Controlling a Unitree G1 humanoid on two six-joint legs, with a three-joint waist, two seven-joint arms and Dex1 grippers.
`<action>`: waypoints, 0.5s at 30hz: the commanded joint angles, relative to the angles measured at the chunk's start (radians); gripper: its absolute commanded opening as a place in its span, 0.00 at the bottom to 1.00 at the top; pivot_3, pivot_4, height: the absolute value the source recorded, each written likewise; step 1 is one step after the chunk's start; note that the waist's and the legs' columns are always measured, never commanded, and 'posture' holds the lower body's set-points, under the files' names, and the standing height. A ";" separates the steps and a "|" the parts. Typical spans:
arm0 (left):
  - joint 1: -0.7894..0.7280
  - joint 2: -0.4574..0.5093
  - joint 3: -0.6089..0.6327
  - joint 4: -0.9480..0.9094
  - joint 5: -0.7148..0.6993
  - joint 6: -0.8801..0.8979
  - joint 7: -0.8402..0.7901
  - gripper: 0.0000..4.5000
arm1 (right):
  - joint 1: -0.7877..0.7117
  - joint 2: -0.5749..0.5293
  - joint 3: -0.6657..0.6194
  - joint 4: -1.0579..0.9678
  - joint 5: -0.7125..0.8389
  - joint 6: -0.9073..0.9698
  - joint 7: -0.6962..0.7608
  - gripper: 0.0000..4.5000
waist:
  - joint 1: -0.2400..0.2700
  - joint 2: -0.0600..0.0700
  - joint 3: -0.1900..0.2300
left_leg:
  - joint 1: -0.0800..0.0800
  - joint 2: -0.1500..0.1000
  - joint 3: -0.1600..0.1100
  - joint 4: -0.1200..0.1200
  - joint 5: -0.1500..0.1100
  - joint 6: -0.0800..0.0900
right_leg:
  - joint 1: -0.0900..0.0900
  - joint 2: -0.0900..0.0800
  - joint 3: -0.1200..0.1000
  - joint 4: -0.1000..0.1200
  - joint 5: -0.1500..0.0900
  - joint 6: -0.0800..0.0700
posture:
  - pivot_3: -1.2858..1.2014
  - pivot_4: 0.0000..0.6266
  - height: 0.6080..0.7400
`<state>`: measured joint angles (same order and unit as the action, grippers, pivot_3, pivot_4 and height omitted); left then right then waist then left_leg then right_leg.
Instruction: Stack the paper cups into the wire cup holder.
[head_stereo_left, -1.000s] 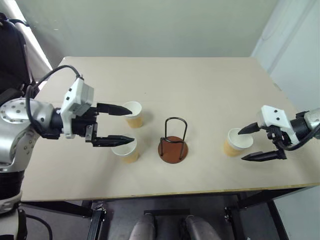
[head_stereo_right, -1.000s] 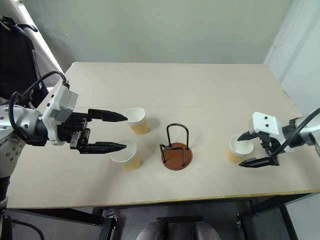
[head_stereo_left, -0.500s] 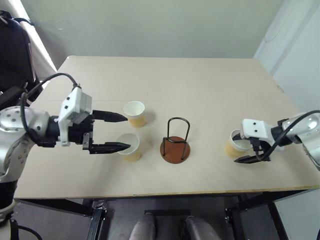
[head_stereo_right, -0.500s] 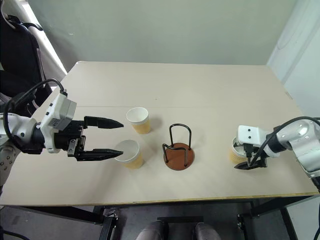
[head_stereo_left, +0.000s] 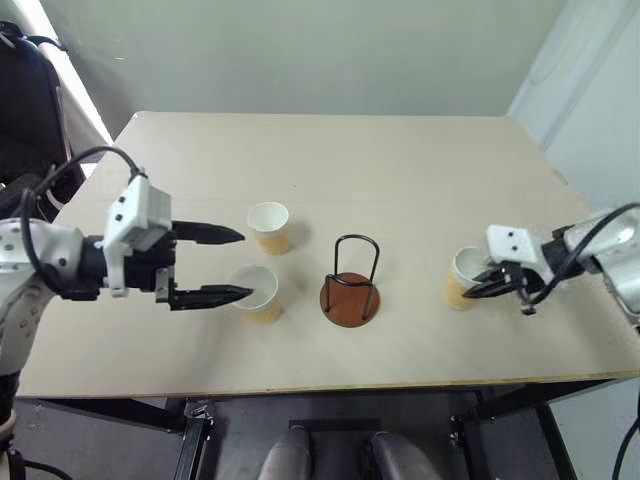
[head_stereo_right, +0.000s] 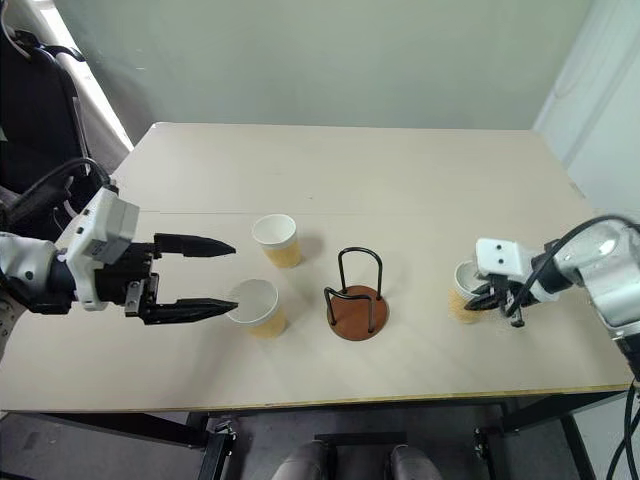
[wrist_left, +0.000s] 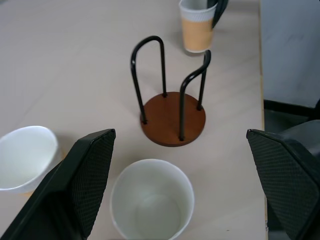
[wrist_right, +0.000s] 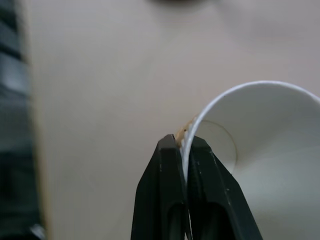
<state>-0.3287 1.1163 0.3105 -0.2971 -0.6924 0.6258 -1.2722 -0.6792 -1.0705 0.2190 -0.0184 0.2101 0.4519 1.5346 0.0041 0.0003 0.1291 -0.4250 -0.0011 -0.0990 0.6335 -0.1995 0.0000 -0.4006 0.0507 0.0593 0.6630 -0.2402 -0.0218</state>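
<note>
The tan paper cup in my right gripper should be let go on the brown disc (head_stereo_left: 347, 301) between the cup holder's black loops.
Three tan paper cups stand on the table: a far one (head_stereo_left: 268, 226), a nearer one (head_stereo_left: 258, 293) and a right one (head_stereo_left: 464, 277). Between them stands the wire cup holder (head_stereo_left: 349, 290), a brown disc with two black loops, with nothing in it. My left gripper (head_stereo_left: 238, 265) is open, its lower finger at the nearer cup's rim and its upper finger beside the far cup. My right gripper (head_stereo_left: 473, 287) is shut on the right cup's rim; the right wrist view shows its fingers (wrist_right: 165, 200) pinching the cup wall (wrist_right: 260, 150), one inside and one outside.
The beige table (head_stereo_left: 400, 170) stretches back to a pale wall. Its front edge runs just below the cups and its right edge lies close to my right arm. A dark chair (head_stereo_left: 25, 110) stands at the far left.
My right gripper has gone from open around the right cup to shut on its rim. The left gripper stays open and has hardly moved.
</note>
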 joint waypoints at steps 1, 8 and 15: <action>0.008 0.023 0.053 -0.007 0.000 -0.007 0.008 1.00 | -0.152 0.009 -0.117 -0.022 0.139 0.079 0.045 0.00 | -0.001 0.000 0.000 | 0.000 0.000 0.000 0.000 0.000 0.000 | 0.000 0.000 0.000 0.000 0.000 0.000 | 0.52 0.24 1.00; 0.055 0.020 0.067 -0.023 0.012 -0.008 0.032 1.00 | -0.438 0.209 -0.181 -0.048 0.319 0.237 -0.061 0.00 | -0.006 0.000 0.000 | 0.002 0.001 0.000 -0.003 0.000 0.000 | -0.001 0.000 0.000 0.000 -0.002 -0.004 | 0.52 0.24 1.00; 0.085 0.017 0.076 -0.048 0.011 -0.005 0.054 1.00 | -0.370 0.316 -0.050 -0.207 0.275 0.231 -0.149 0.00 | 0.000 0.000 0.000 | 0.000 0.001 0.000 -0.002 0.000 0.000 | -0.003 0.000 -0.001 0.000 -0.003 -0.005 | 0.52 0.24 1.00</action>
<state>-0.2482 1.1229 0.3453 -0.3144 -0.6754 0.6250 -1.2279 -1.0525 -0.7489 0.1521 -0.2004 0.5157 0.7071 1.4098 0.0042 0.0004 0.1291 -0.4258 -0.0002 -0.0992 0.6312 -0.1994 -0.0002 -0.4035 0.0509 0.0581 0.6630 -0.2429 -0.0269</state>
